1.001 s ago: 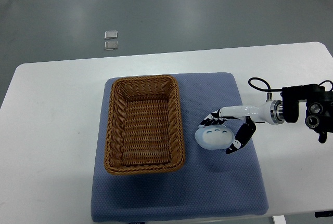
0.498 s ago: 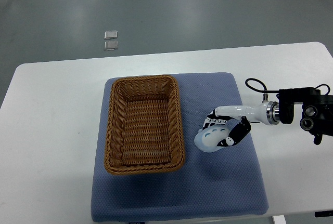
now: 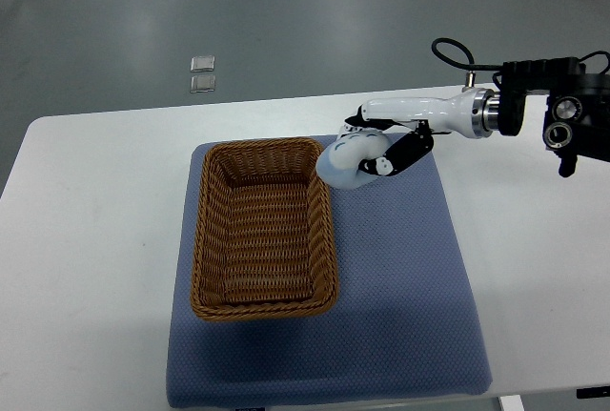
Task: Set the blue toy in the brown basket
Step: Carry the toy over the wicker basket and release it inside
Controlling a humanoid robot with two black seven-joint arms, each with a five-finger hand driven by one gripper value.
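Next, I release the blue toy with my right gripper near the middle of the brown basket's bottom (image 3: 248, 217), slightly toward its far side.
My right hand (image 3: 374, 151) comes in from the right edge and is shut on the pale blue toy (image 3: 343, 164). It holds the toy raised, just right of the far right corner of the brown wicker basket (image 3: 207, 239). The basket is empty and sits on the left part of a blue mat (image 3: 400, 287). The left arm does not show.
The mat lies on a white table (image 3: 95, 239). The right arm's black wrist housing (image 3: 562, 115) and a cable loop (image 3: 448, 49) hang over the table's far right part. Two small clear squares (image 3: 202, 74) lie on the grey floor beyond the table.
My right hand closed on the toy, lifted it off the mat and carried it away from me and left, up to the basket's far right corner.
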